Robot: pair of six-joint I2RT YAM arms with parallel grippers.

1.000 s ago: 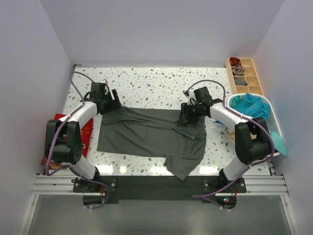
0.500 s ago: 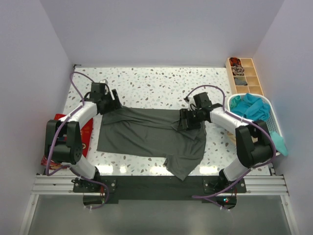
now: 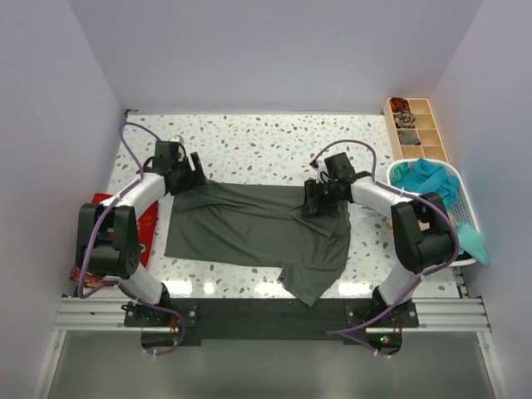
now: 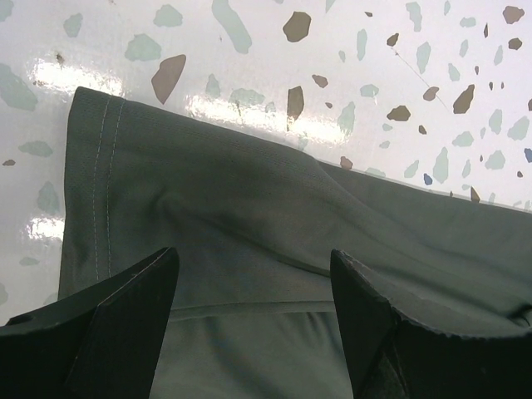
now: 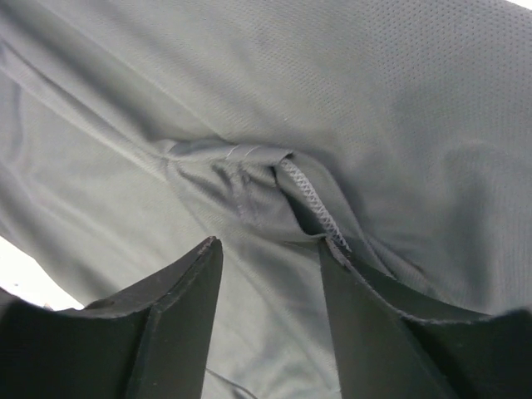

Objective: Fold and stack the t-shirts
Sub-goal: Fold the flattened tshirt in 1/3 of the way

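The t-shirt's puckered seam is bunched up on the folded cloth, so next my right gripper pinches the small fold [image 5: 273, 218] next to it and pulls it straight before it folds any further.
A plain dark grey-green t-shirt [image 3: 258, 233] lies spread on the speckled table, folded over along its far edge. My left gripper [image 3: 193, 176] is open over the shirt's far left corner; its wrist view shows the hemmed edge [image 4: 100, 191] to the left of the fingertips [image 4: 125, 324]. My right gripper [image 3: 313, 202] is open over the shirt's far right part, above a puckered seam [image 5: 307, 195]. A flat red printed item [image 3: 148, 224] lies at the left edge, partly under the left arm. Teal t-shirts [image 3: 428, 181] fill the basket.
A white plastic basket [image 3: 465, 218] stands at the right edge, with teal cloth hanging over its near rim. A wooden compartment tray [image 3: 416, 129] with small items is at the far right. Bare speckled table [image 3: 266, 141] lies beyond the shirt.
My right gripper has shifted slightly left and nearer along the shirt's far right part. The left arm and the shirt's left side have not moved.
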